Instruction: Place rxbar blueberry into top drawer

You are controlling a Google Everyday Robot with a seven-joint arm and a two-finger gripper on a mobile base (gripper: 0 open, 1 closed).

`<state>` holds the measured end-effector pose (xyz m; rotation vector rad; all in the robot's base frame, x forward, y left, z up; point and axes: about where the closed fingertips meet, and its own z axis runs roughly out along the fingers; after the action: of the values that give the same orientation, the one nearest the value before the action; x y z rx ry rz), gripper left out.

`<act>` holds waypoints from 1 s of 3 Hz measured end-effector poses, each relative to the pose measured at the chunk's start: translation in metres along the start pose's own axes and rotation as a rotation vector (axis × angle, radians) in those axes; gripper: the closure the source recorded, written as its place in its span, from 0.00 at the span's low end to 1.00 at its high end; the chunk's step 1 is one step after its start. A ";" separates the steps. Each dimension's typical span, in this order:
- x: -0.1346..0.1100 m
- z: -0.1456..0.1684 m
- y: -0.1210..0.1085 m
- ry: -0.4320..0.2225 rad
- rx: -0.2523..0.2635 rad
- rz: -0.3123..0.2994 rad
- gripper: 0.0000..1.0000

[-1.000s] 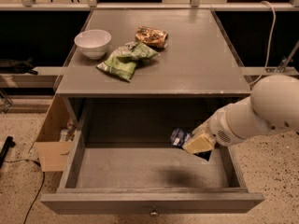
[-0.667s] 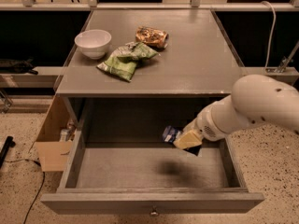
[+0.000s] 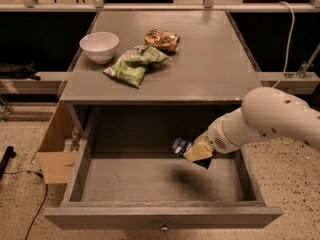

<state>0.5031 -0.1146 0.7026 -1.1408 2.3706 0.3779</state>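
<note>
I need to let go of the rxbar blueberry on the middle of the drawer's bottom (image 3: 171, 172), straight back from the round knob.
The top drawer (image 3: 165, 215) stands pulled open below the grey tabletop, its plain grey inside showing and a small round knob on its front. My gripper (image 3: 196, 152) hangs over the drawer's back right part, shut on the rxbar blueberry (image 3: 181, 146), whose dark navy end sticks out to the left of the pale fingers. The bar is held above the drawer floor and casts a shadow on it. The white arm comes in from the right.
On the tabletop (image 3: 220, 69) lie a white bowl (image 3: 99, 46), a green chip bag (image 3: 134, 65) and an orange-brown snack packet (image 3: 161, 38). A cardboard box (image 3: 56, 152) stands left of the drawer. A white cable (image 3: 289, 34) hangs at the right.
My gripper has moved left and slightly back over the drawer with the bar still in it. The things on the tabletop have not moved.
</note>
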 end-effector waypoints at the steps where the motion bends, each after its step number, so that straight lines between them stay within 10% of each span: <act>1: 0.000 0.000 0.000 -0.001 0.001 0.000 1.00; 3: 0.010 0.068 0.026 0.074 -0.083 0.011 1.00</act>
<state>0.4973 -0.0754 0.6410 -1.1988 2.4462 0.4492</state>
